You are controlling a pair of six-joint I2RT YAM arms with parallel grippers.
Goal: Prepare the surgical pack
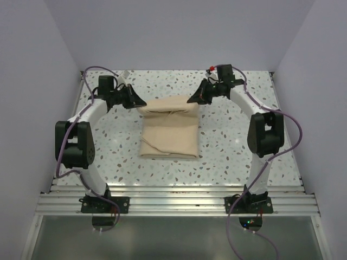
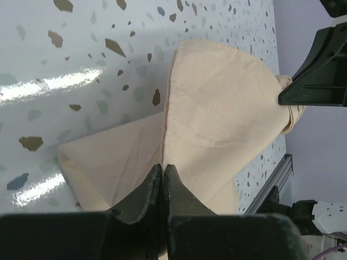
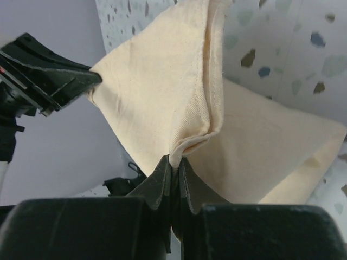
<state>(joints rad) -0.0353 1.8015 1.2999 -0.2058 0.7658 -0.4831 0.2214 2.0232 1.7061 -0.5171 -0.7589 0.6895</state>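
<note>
The wrap sheet's corner, now lifted slightly, will be let go by my left gripper just short of the bundle's near corner (image 1: 141,144) on its side.
The tan wrap sheet (image 1: 169,129) lies folded into a bundle at the middle of the speckled table. My left gripper (image 1: 142,103) is shut on its far left corner and my right gripper (image 1: 191,99) is shut on its far right corner, both lifted slightly. In the left wrist view the jaws pinch a cloth edge (image 2: 164,165) with the wrap sheet (image 2: 217,114) stretching away to the right gripper (image 2: 287,100). In the right wrist view the jaws pinch a folded cloth corner (image 3: 176,160) of the wrap sheet (image 3: 162,81). The tray, scissors and gauze are hidden.
The speckled tabletop (image 1: 108,146) surrounds the bundle. White walls stand at the left, right and back. An aluminium rail (image 1: 173,197) runs along the near edge by the arm bases.
</note>
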